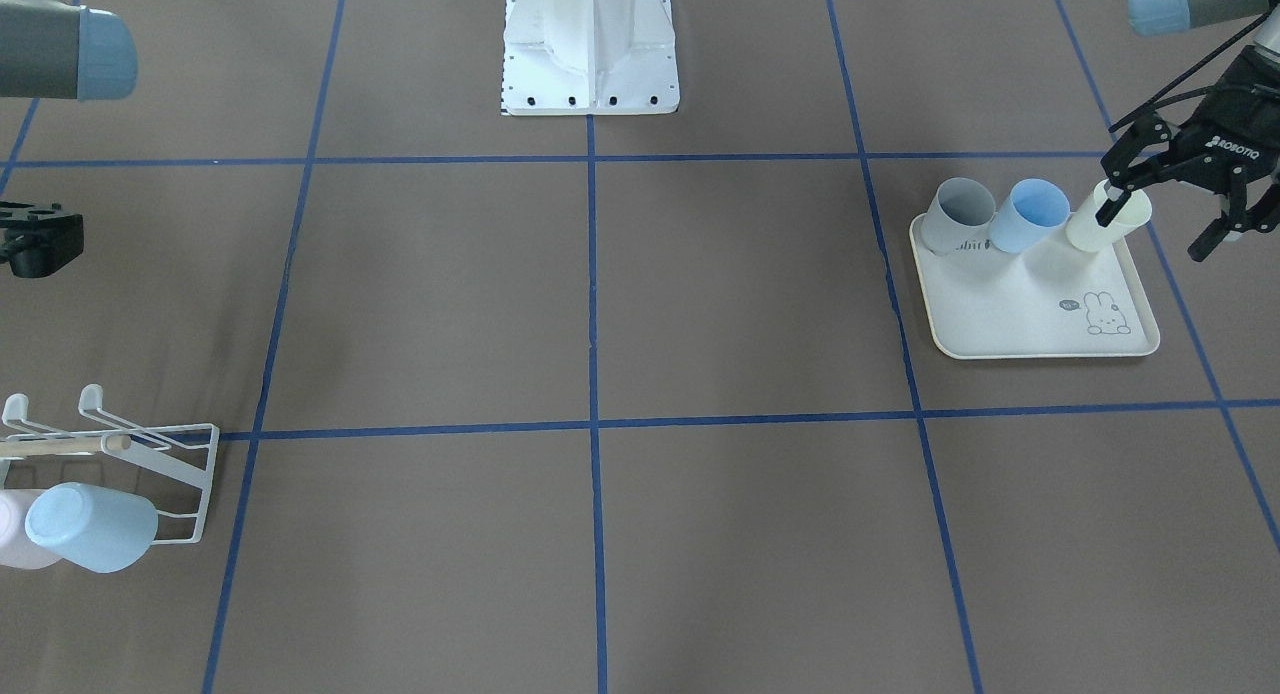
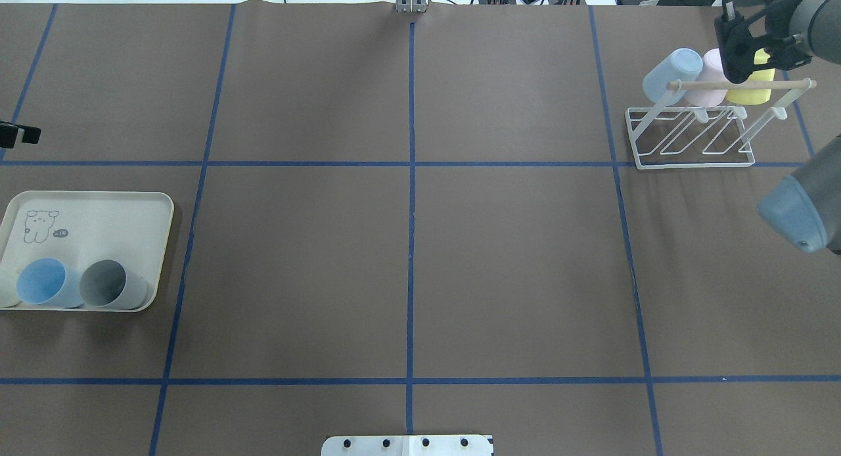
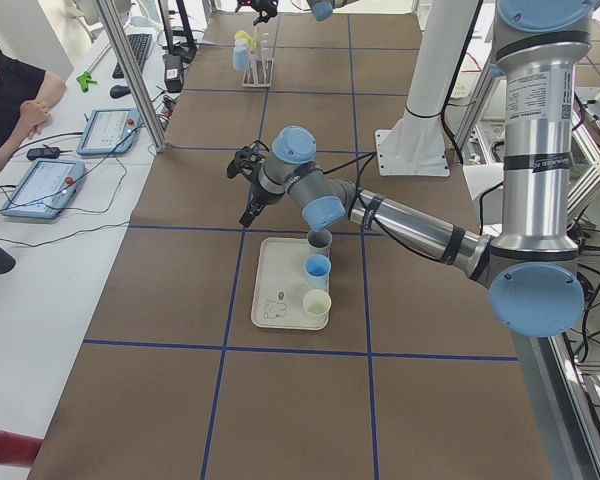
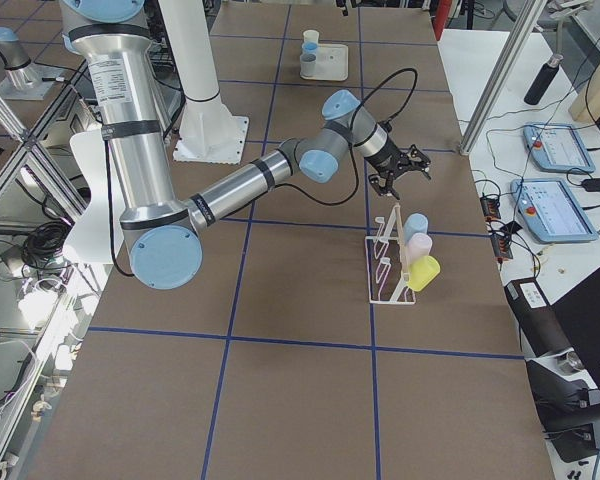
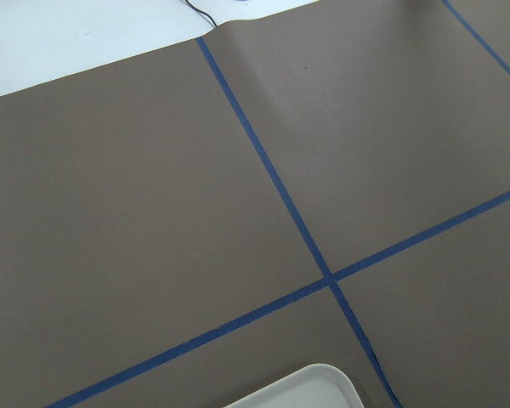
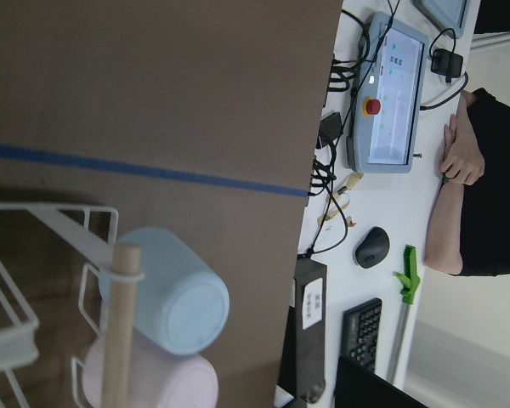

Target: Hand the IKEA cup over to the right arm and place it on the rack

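I will close my left gripper on the cream cup's rim (image 1: 1148, 208), on its side away from the blue cup on the tray.
Three cups stand on a cream rabbit-print tray (image 1: 1040, 319): grey (image 1: 960, 214), blue (image 1: 1030, 214) and cream (image 1: 1108, 226). My left gripper (image 1: 1155, 229) is open and empty. It hangs raised beside the tray's operator-side edge, apart from the cups; the overhead view shows only its tip (image 2: 16, 134). The white wire rack (image 2: 690, 147) with its wooden dowel (image 2: 736, 85) holds a blue cup (image 2: 670, 71), a pink cup (image 2: 708, 75) and a yellow cup (image 2: 752, 91). My right gripper (image 2: 739, 55) is raised high above the rack, well clear of the cups, looks open and holds nothing.
The robot's white base (image 1: 590, 49) stands at the table's robot-side edge. Blue tape lines (image 1: 592, 374) divide the brown table cover. An operator (image 3: 5, 95) sits at a side desk with tablets (image 3: 45, 185) and cables beyond the table's far edge.
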Robot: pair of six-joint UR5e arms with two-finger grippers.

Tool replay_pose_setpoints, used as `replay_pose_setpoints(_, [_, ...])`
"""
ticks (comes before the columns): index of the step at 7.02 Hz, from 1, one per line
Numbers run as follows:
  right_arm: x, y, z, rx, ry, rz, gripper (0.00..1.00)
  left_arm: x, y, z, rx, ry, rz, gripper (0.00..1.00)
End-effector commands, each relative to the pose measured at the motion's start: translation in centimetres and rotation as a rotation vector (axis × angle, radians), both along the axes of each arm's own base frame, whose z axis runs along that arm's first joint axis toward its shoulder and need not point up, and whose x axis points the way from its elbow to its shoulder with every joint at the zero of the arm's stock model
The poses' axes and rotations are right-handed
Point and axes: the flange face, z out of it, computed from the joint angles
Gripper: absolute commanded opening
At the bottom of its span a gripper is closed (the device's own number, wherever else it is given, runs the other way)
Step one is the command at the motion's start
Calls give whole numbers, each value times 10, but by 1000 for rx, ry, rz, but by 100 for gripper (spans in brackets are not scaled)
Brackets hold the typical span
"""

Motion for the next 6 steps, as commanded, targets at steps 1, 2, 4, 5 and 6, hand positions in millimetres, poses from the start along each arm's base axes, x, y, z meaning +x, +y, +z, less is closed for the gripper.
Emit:
replay_pose_setpoints(1, [-30, 43, -42, -308, -469, 43, 99, -9, 13, 22, -25, -38, -23, 100])
replay_pose_setpoints(2, [-62, 72, -62, -441, -607, 39, 99, -13, 24, 29, -28, -44, -21, 100])
replay_pose_setpoints(4, [-128, 113, -102, -669, -799, 57, 99, -34, 67, 79, -26, -75, -58, 100])
replay_pose_setpoints(5, [-138, 120, -103, -679, -798, 48, 99, -40, 87, 113, -72, -93, -57, 100])
replay_pose_setpoints(6, [-139, 121, -102, -678, -796, 49, 99, -45, 99, 159, -69, -91, -58, 100])
